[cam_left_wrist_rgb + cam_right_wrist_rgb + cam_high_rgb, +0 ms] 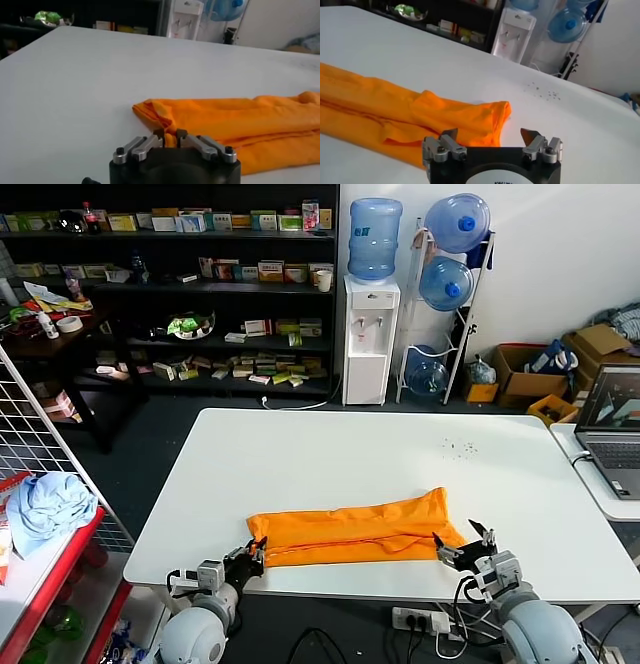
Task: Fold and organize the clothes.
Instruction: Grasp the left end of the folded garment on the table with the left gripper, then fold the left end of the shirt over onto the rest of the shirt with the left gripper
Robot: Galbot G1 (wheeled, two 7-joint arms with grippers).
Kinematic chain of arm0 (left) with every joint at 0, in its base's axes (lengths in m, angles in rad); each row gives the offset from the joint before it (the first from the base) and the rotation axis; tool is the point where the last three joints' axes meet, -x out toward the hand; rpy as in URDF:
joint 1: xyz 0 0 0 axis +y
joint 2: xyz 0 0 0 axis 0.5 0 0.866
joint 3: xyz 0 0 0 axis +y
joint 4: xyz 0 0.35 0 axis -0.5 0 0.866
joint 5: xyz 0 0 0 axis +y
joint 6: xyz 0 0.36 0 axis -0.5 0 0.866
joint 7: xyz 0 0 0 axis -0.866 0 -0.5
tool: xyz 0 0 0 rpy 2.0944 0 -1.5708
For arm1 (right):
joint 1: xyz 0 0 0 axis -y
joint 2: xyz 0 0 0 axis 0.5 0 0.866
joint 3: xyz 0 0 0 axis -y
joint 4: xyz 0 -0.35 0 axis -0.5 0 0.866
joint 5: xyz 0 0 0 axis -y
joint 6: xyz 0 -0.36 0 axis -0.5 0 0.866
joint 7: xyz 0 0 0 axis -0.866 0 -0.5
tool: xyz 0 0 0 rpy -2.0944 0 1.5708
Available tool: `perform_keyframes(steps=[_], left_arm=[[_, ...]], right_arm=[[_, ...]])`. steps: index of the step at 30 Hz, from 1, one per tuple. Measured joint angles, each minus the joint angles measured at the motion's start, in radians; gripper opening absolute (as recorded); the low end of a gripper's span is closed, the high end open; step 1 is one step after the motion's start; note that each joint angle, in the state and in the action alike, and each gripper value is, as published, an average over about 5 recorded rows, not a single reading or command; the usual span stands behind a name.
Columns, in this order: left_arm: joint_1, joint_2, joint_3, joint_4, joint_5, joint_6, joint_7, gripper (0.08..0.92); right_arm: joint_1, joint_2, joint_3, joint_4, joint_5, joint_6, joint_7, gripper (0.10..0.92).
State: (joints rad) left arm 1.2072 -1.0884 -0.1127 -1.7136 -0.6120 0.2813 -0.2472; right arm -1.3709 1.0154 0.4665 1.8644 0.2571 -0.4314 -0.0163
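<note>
Next, my left gripper lets go of the held end of the orange T-shirt at the right end of the long folded band (364,526).
The orange T-shirt (355,529), the clothes, lies folded into a long band across the near part of the white table (380,454). My left gripper (250,556) is at the band's left near corner, shut on a fold of the orange cloth (169,140). My right gripper (462,546) is at the band's right near end, open; its fingertips (449,134) stand wide apart, one over the cloth edge (470,120) and the other over bare table.
A laptop (612,424) sits on a side table at the right. A red wire cart (50,534) holding a light blue cloth bundle (45,506) stands at the left. Shelves and a water dispenser (371,334) are beyond the table.
</note>
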Motion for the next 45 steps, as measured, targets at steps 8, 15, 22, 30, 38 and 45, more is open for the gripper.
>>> perform_keyframes(steps=[8, 15, 22, 30, 38, 45], left_arm=[[-0.025, 0.022, -0.026, 0.039, 0.085, -0.033, -0.004, 0.148], [-0.067, 0.052, -0.077, 0.092, 0.163, -0.054, -0.036, 0.148], [-0.091, 0.097, -0.122, 0.124, 0.196, -0.087, -0.068, 0.148], [-0.067, 0.102, -0.108, 0.013, 0.174, -0.092, -0.098, 0.148], [-0.077, 0.064, 0.008, -0.113, 0.093, -0.074, -0.132, 0.148], [-0.129, -0.011, 0.142, -0.117, 0.054, -0.069, -0.149, 0.148]], right_arm=[[-0.003, 0.001, 0.0, 0.008, -0.001, 0.002, 0.003, 0.823], [0.002, 0.014, -0.008, 0.003, -0.008, 0.021, 0.014, 0.823], [0.017, 0.034, -0.012, -0.015, -0.023, 0.08, 0.041, 0.823], [0.021, 0.054, -0.005, -0.03, -0.042, 0.172, 0.077, 0.823], [0.016, 0.062, 0.004, -0.037, -0.056, 0.218, 0.099, 0.823], [0.004, 0.073, 0.02, -0.039, -0.06, 0.239, 0.107, 0.823]])
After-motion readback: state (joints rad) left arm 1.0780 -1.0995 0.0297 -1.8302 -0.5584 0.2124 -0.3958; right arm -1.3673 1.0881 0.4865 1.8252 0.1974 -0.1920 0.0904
